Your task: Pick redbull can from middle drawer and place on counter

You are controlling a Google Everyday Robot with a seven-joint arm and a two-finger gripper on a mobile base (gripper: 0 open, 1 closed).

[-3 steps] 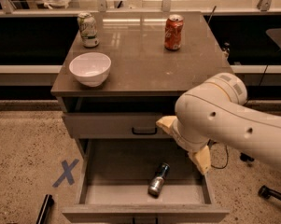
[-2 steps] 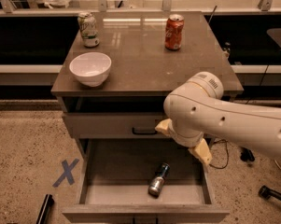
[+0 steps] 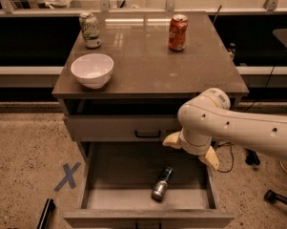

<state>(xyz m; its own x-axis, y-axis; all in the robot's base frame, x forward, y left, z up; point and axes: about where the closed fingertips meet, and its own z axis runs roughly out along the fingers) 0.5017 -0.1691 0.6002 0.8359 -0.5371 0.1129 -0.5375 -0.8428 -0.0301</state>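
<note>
Next, I close my gripper around the back half of the redbull can (image 3: 166, 176). That will leave the can's silver end free toward the front of the drawer.
The redbull can (image 3: 161, 183) lies on its side on the floor of the open middle drawer (image 3: 119, 175), silver end toward the front. My gripper (image 3: 191, 150) hangs over the right part of the drawer, above and to the right of the can, with its cream fingers (image 3: 171, 140) spread apart and empty. It does not touch the can. The counter (image 3: 143, 63) is the glossy slab on top of the cabinet.
On the counter stand a white bowl (image 3: 92, 69) at the front left, a green-white can (image 3: 89, 30) at the back left and an orange-red soda can (image 3: 178, 32) at the back right. The shallow upper drawer front with its black handle (image 3: 148, 134) is shut. A blue X (image 3: 67, 176) marks the floor at left.
My arm has shifted slightly left and the gripper has dropped a little toward the drawer. The can has not moved.
</note>
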